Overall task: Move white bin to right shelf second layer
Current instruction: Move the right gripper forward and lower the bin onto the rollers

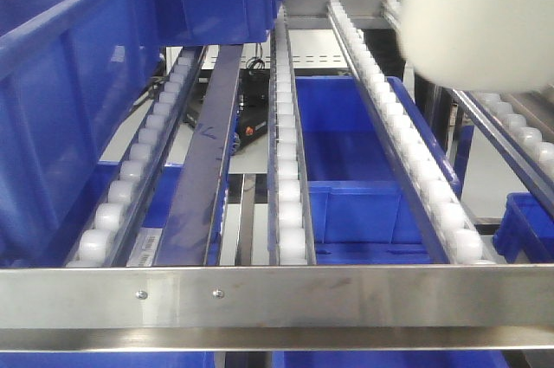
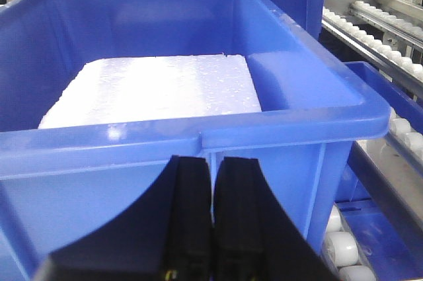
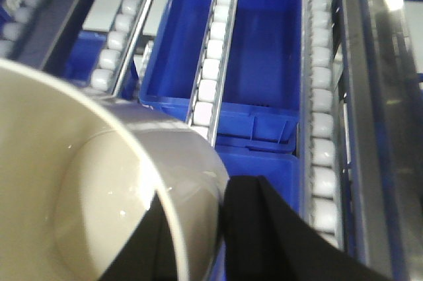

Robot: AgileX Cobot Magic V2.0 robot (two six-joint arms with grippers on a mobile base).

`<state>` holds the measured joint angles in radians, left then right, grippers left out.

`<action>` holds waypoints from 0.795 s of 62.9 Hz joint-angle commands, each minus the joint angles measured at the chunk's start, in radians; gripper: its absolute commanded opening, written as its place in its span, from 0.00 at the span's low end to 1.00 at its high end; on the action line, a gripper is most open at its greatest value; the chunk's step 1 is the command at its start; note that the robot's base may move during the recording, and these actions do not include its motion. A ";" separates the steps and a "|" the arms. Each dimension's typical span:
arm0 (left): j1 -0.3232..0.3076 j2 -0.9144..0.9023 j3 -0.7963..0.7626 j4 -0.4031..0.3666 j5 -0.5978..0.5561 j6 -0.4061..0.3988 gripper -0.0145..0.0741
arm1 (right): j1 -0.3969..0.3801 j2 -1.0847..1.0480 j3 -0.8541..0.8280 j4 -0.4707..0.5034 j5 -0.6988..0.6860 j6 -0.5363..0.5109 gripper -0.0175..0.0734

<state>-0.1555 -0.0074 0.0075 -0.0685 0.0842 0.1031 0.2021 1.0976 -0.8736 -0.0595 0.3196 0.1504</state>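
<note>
My right gripper has the white bin. Next, I set it down across the white roller rails (image 1: 370, 190) (image 3: 260, 110) above the lower blue crate.
The white bin (image 1: 476, 22) hangs in the air at the upper right of the front view, above the right-hand roller rails. In the right wrist view the white bin (image 3: 99, 182) fills the lower left, and my right gripper (image 3: 201, 192) is shut on its wall, one black finger inside and one outside. The right shelf second layer (image 1: 290, 169) shows as long rails of white rollers behind a flat steel front bar (image 1: 277, 294), and its rails (image 3: 208, 76) run beneath the bin. My left gripper (image 2: 213, 160) is shut on nothing, just in front of a blue crate (image 2: 198, 135).
Large blue crates (image 1: 52, 108) stand on the rails at the left. The crate in the left wrist view holds a white foam slab (image 2: 158, 86). Another blue crate (image 1: 355, 186) sits on the level below the rails. A small blue crate (image 1: 528, 229) is at the far right.
</note>
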 commanded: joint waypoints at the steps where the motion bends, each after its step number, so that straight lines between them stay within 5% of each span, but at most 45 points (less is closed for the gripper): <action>1: -0.004 -0.014 0.037 -0.005 -0.084 -0.004 0.26 | 0.021 0.087 -0.128 0.001 -0.062 -0.003 0.26; 20: -0.004 -0.014 0.037 -0.005 -0.084 -0.004 0.26 | 0.067 0.356 -0.308 0.001 -0.019 -0.003 0.26; 50: -0.004 -0.014 0.037 -0.005 -0.084 -0.004 0.26 | 0.090 0.474 -0.312 0.017 -0.021 -0.003 0.26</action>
<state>-0.1555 -0.0074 0.0075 -0.0685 0.0842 0.1031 0.2796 1.6149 -1.1449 -0.0472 0.3686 0.1504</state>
